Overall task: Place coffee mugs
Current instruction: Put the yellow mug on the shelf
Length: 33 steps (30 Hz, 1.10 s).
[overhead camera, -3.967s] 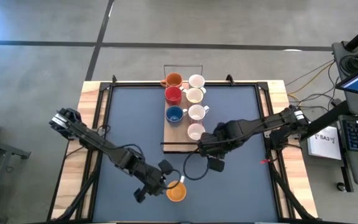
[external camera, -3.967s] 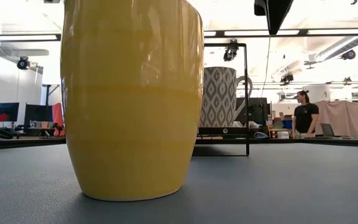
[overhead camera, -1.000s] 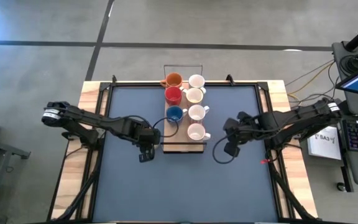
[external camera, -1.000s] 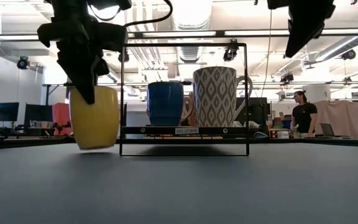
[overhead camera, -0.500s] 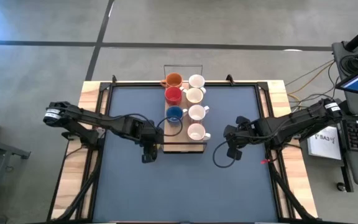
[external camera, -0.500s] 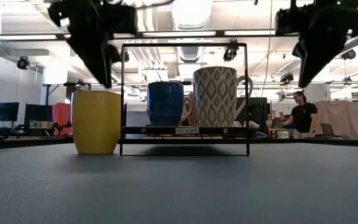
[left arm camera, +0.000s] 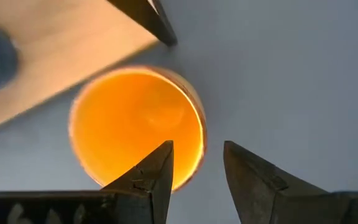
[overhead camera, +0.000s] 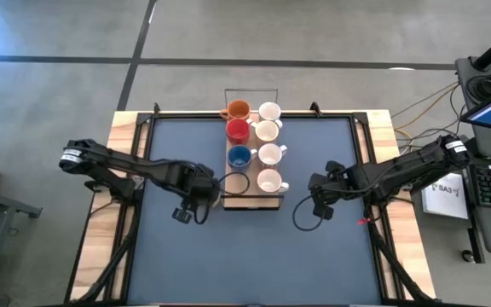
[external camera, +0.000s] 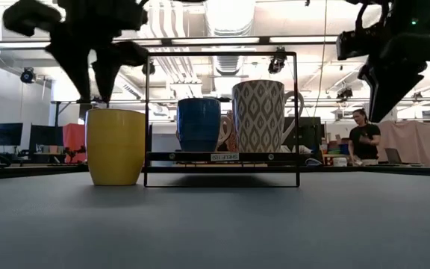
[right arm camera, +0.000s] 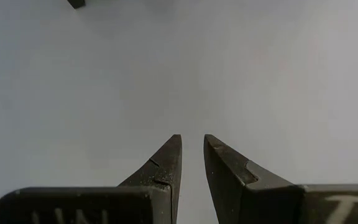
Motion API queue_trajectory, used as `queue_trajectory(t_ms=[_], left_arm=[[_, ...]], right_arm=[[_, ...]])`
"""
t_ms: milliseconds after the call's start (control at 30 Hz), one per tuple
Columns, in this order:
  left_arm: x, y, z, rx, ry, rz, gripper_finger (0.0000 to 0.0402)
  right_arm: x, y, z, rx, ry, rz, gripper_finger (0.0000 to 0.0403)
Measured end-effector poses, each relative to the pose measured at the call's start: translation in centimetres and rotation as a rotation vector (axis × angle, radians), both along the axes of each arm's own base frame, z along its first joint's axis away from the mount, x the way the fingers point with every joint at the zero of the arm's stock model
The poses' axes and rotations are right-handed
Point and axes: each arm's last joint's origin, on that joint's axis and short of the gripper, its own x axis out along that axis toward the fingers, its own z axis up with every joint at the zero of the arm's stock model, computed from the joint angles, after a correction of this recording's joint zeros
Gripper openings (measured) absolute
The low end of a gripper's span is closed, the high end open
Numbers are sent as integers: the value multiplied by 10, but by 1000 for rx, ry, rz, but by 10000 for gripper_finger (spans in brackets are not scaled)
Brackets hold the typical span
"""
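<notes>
The yellow mug is standing on the mat off the rack's corner, so the robot's left gripper needs to lift it by its rim into the spot before the blue mug (overhead camera: 238, 185).
A yellow mug (external camera: 116, 146) stands upright on its base on the dark mat, just left of the rack's near left corner; the left wrist view looks down into the mug (left arm camera: 135, 127). My left gripper (left arm camera: 197, 146) is open and hangs just above the mug's rim (external camera: 95, 97), touching nothing; in the high view my left arm (overhead camera: 181, 213) hides the mug. The wooden rack (overhead camera: 245, 201) holds an orange (overhead camera: 239, 109), a red (overhead camera: 238, 130), a blue (overhead camera: 240, 156) and several white mugs (overhead camera: 268, 180). My right gripper (overhead camera: 318, 207) waits right of the rack, empty, its fingers a narrow gap apart (right arm camera: 191, 140).
The rack's black wire frame (external camera: 222, 54) stands over the mugs. Cable loops hang from both wrists over the mat (overhead camera: 301, 217). Wooden table edges border the mat on the left and right (overhead camera: 118, 170). A person (external camera: 364, 138) stands far off in the room behind.
My left gripper has set the yellow mug, which was tilted and off the mat, upright on the mat beside the rack, has let go, and has moved up and toward the table's left edge. My right gripper has come down a little.
</notes>
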Motion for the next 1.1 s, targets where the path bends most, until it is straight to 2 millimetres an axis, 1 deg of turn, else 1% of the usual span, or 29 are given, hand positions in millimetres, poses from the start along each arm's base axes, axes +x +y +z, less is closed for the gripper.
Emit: queue_trajectory(t_ms=[167, 300, 400, 500, 633, 667, 733, 800, 967, 1100], left_arm=[[-9, 2, -22, 24, 78, -40, 123], [-12, 5, -39, 113, 81, -69, 123], [-11, 5, -44, 121, 58, -69, 118], [-9, 5, -44, 108, 33, -16, 89], [-4, 9, -38, 59, -19, 182, 20], [-3, 10, -37, 43, -20, 229, 11], [-1, 12, -32, -8, -31, 301, 12], [2, 11, -27, -49, -43, 325, 11], [11, 11, -6, -187, -74, 319, 7], [17, 16, 13, -190, -121, 317, 8]], right_arm=[[0, 0, -1, -1, 3, 1, 59], [0, 0, -1, -4, 4, 9, 59], [0, 0, -1, -3, 2, 9, 59], [0, 0, -1, -3, 0, 8, 59], [0, 0, -1, -2, -2, 8, 59], [0, 0, -1, -2, -2, 8, 59], [0, 0, -1, -2, -3, 8, 59], [0, 0, -1, -2, -3, 8, 59], [1, 0, -1, -1, -7, 8, 59], [1, 0, -1, -1, -10, 8, 59]])
